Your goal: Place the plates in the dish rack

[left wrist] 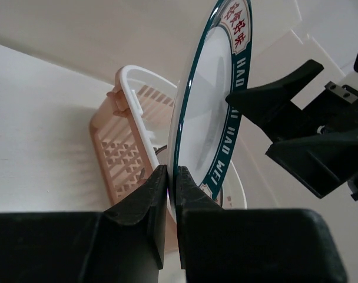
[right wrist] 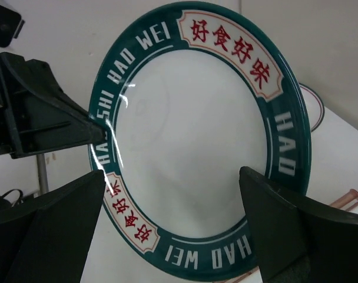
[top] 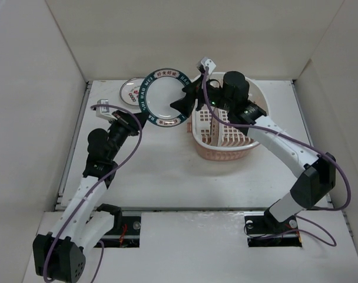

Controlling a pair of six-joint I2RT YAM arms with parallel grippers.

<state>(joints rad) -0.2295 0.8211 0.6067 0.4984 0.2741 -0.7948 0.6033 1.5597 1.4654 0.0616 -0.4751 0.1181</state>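
Note:
The plate's flat side faces the spread fingers of my right gripper, so next my right gripper backs away, turns and pinches the plate's rim (right wrist: 292, 134) opposite my left gripper.
My left gripper (top: 141, 118) (left wrist: 172, 174) is shut on the lower rim of the dark-green-rimmed plate with lettering (top: 163, 97) (left wrist: 211, 100) (right wrist: 191, 135). It holds the plate on edge in the air, just left of the dish rack (top: 223, 154) (left wrist: 117, 147). My right gripper (top: 184, 98) (left wrist: 249, 125) (right wrist: 173, 236) is open and faces the plate's front, its fingers (right wrist: 49, 236) spread in front of the face and not closed on it. The plate with red characters (top: 131, 92) lies flat on the table at the back left. I do not see the orange sunburst plate.
White walls close in the table at the back and on both sides. The rack stands at the back right under my right arm (top: 279, 144). My left gripper shows at the left of the right wrist view (right wrist: 37, 112).

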